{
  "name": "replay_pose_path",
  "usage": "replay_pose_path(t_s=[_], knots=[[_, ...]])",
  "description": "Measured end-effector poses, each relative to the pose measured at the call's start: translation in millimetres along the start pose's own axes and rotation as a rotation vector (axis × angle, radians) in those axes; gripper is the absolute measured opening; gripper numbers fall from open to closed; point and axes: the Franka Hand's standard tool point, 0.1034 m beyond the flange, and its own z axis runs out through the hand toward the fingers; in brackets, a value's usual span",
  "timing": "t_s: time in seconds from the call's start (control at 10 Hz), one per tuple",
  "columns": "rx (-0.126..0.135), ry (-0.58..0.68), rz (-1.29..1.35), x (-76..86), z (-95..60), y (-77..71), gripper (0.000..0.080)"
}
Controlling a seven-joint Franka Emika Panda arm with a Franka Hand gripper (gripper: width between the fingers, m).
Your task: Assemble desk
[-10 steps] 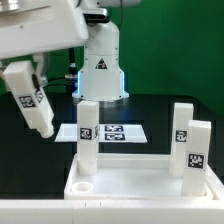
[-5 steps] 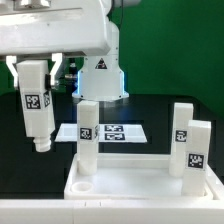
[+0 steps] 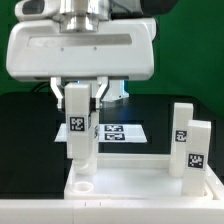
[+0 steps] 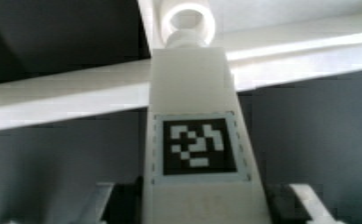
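Next, my gripper releases the white desk leg upright in the desk top's open near-corner socket [image 3: 79, 185] [image 4: 188, 20], across from the two standing legs.
My gripper [image 3: 79, 97] is shut on a white square-section desk leg [image 3: 78, 140] with a black-and-white tag and holds it upright. Its lower end is right at the front-left corner socket [image 3: 84, 186] of the white desk top tray [image 3: 140, 185]; I cannot tell whether it touches. In the wrist view the leg [image 4: 197, 100] fills the middle, between the fingers [image 4: 313, 205]. Its round tip points into the corner socket. Two more legs [image 3: 181, 126] [image 3: 197, 150] stand at the tray's right side. The back-left leg is hidden behind the held one.
The marker board [image 3: 128, 132] lies on the black table behind the tray. The large white robot hand [image 3: 80, 50] fills the top of the exterior view and hides the robot base.
The gripper has carried the leg from the exterior view's left toward the right, turned it from tilted to upright, and brought it over the tray's front-left corner socket.
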Motion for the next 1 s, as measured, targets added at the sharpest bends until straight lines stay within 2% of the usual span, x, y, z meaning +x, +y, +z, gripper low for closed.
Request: replay_pose_path(t_s=[0.3, 0.6, 1.0], knots=[[0.003, -0.016, 0.003, -1.0, 1.3, 1.3, 0.0284], [0.003, -0.012, -0.017, -1.7, 13.2, -12.8, 0.0284], [-0.012, -0.004, -0.019, -5.5, 21.6, -5.7, 0.0284]])
